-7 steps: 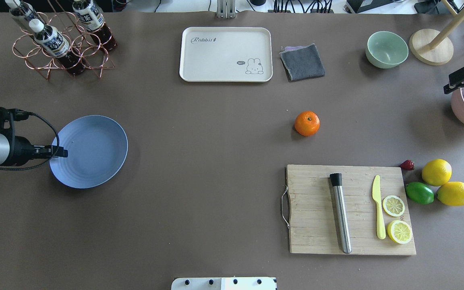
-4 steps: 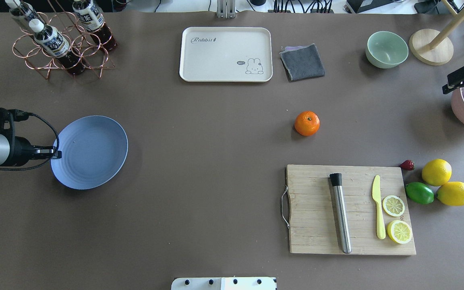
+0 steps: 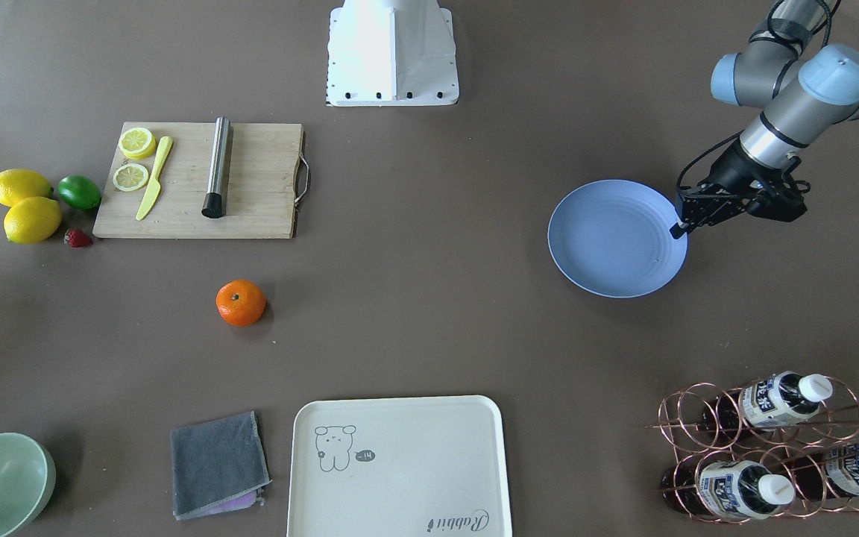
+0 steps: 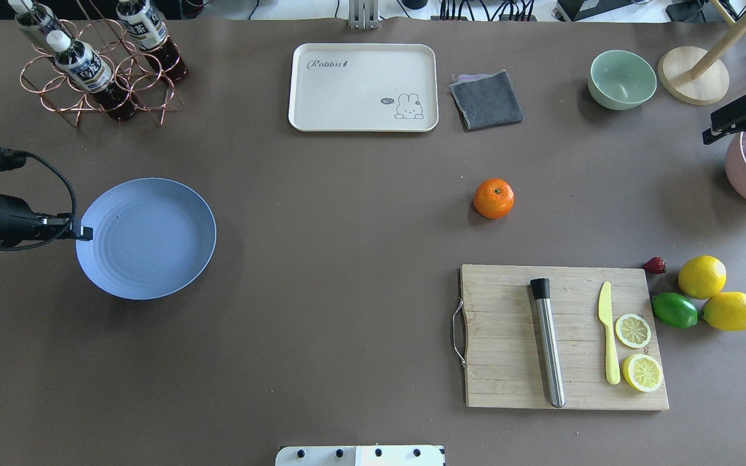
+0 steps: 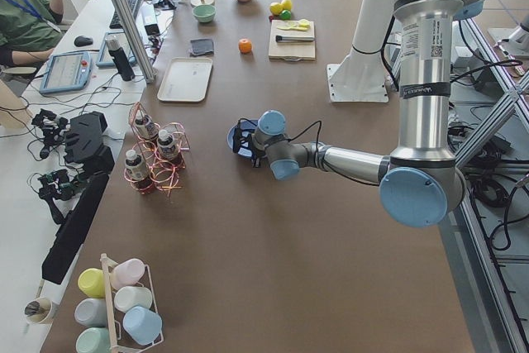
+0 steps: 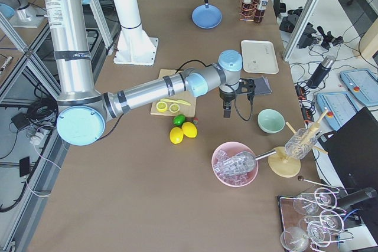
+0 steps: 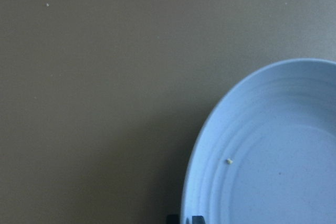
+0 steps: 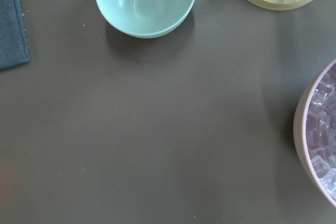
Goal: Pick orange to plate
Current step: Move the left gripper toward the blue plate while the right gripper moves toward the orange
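The robot's left gripper needs to release the light-blue plate on the bare table (image 3: 391,249), between the cream tray and the white stand.
The orange (image 4: 494,198) sits alone on the brown table right of centre, with nothing touching it; it also shows in the front view (image 3: 241,302). The light-blue plate (image 4: 146,239) is held up off the table at the table's left side (image 3: 616,239). My left gripper (image 4: 87,233) is at the plate's left rim and looks shut on it; in the left wrist view the dark fingertips (image 7: 173,218) straddle that rim (image 7: 191,182). Far from the orange, my right gripper (image 4: 732,120) hangs at the right edge beside the pink bowl. It is wide open.
A cutting board (image 4: 509,336) with a steel muddler, a yellow knife and lemon slices lies below the orange. Two lemons (image 4: 702,276), a lime and a strawberry sit to its right. Along the back are a cream tray (image 4: 363,87), grey cloth (image 4: 486,99), green bowl (image 4: 621,79) and bottle rack (image 4: 98,65).
The plate was lifted slightly off the table. My left gripper rose along with its rim. The right gripper crept a little left and up.
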